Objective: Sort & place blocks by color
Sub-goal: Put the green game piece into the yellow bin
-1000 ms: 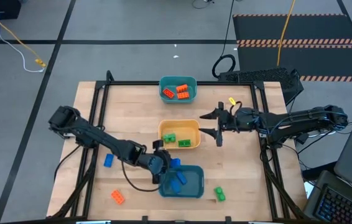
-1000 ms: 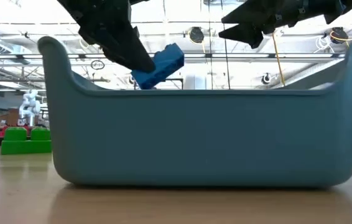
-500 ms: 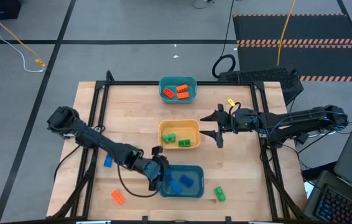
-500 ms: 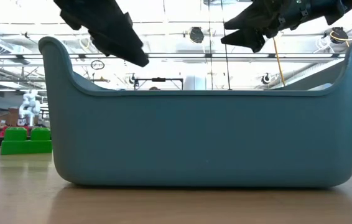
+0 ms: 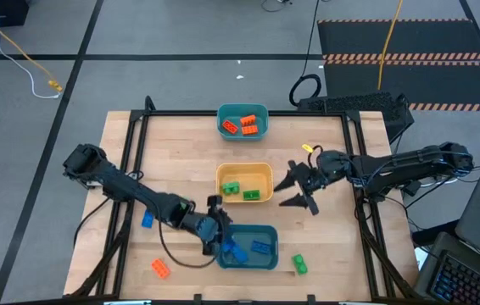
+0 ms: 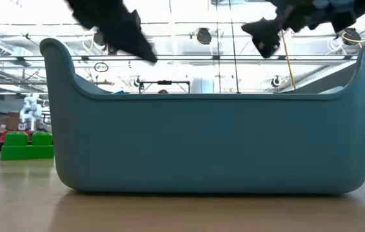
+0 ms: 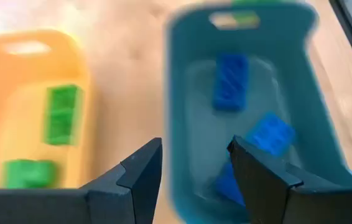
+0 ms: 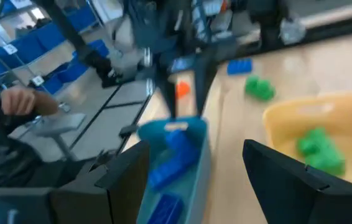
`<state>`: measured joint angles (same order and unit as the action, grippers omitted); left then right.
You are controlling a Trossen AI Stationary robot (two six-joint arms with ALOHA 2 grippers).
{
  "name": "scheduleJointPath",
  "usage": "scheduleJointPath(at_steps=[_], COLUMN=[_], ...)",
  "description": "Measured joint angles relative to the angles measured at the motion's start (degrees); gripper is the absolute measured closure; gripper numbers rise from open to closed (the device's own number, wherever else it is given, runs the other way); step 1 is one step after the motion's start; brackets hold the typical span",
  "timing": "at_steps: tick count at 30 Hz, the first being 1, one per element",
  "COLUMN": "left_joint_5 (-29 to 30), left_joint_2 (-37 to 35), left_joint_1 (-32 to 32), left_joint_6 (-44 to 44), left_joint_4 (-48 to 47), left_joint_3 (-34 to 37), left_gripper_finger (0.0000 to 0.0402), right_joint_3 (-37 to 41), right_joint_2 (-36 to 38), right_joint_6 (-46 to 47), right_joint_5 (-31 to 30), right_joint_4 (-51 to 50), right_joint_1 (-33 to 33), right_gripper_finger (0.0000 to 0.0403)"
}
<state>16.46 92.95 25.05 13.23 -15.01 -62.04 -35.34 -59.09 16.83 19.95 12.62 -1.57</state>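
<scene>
I need to close my right gripper next on the long sides (image 5: 299, 264) of the loose green block beside the near teal bin, since it belongs in the yellow bin.
My left gripper (image 5: 214, 235) (image 7: 194, 171) is open and holds nothing. It hovers over the left rim of the near teal bin (image 5: 270, 261), where blue blocks (image 5: 261, 246) (image 7: 230, 81) lie on the floor. My right gripper (image 5: 298, 190) (image 8: 207, 180) is open in the air just right of the yellow bin (image 5: 244, 168), which holds two green blocks (image 5: 231, 188). Orange blocks (image 5: 248, 125) lie in the far teal bin (image 5: 242, 110). Loose on the table are a blue block (image 5: 147, 219), an orange block (image 5: 161, 268) and two green blocks (image 5: 298, 264) (image 6: 26, 145).
A black frame (image 5: 223, 113) runs around the wooden tabletop. In the low view the near teal bin's wall (image 6: 208, 142) fills most of the picture, with both grippers above its rim. A person's hand (image 8: 17, 99) shows in the room beyond the table.
My left gripper has let go of a blue block, which has dropped into the near teal bin and now lies on its floor. The gripper has drawn back toward the bin's left rim. My right gripper has swung toward the table's near edge and turned.
</scene>
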Motion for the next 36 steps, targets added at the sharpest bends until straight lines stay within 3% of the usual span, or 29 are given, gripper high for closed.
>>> scheduleJointPath(at_steps=[6, 12, 15, 17, 22, 29, 36], left_joint_5=[0.2, 3.6, 3.7, 3.8, 8.0, 8.7, 8.5], left_joint_2=[-8.8, -19.1, -22.9, -25.2, -30.1, -35.9, -38.5], left_joint_1=[-3.5, -6.4, -8.2, -9.4, -12.8, -17.7, -22.5], left_joint_6=[-6.0, -12.4, -13.1, -13.3, -13.2, -14.7, -14.5], left_joint_4=[0.3, 0.3, -0.1, -1.8, -4.4, 14.1, 21.5], left_joint_3=[-0.6, -0.6, -0.2, 0.3, 3.6, 17.5, 24.4], left_gripper_finger=[0.0211, 0.0211, 0.0211, 0.0211, 0.0211, 0.0211, 0.0211], right_joint_3=[4.8, 11.7, 14.3, 14.8, 12.7, 2.8, -9.8], right_joint_2=[-0.1, -0.1, 0.0, 0.0, -0.1, -0.1, -4.8], right_joint_6=[1.0, -7.3, -5.5, -3.9, -3.4, -2.4, 7.7], right_joint_5=[-2.2, -2.3, -6.9, -11.6, -16.3, -24.6, -27.2], right_joint_4=[1.3, 21.4, 31.0, 31.3, 15.7, -13.9, -38.3], right_joint_1=[-1.8, -2.3, -2.3, -2.3, -2.4, -5.2, -11.0], right_gripper_finger=[0.0152, 0.0152, 0.0151, 0.0152, 0.0152, 0.0152, 0.0151])
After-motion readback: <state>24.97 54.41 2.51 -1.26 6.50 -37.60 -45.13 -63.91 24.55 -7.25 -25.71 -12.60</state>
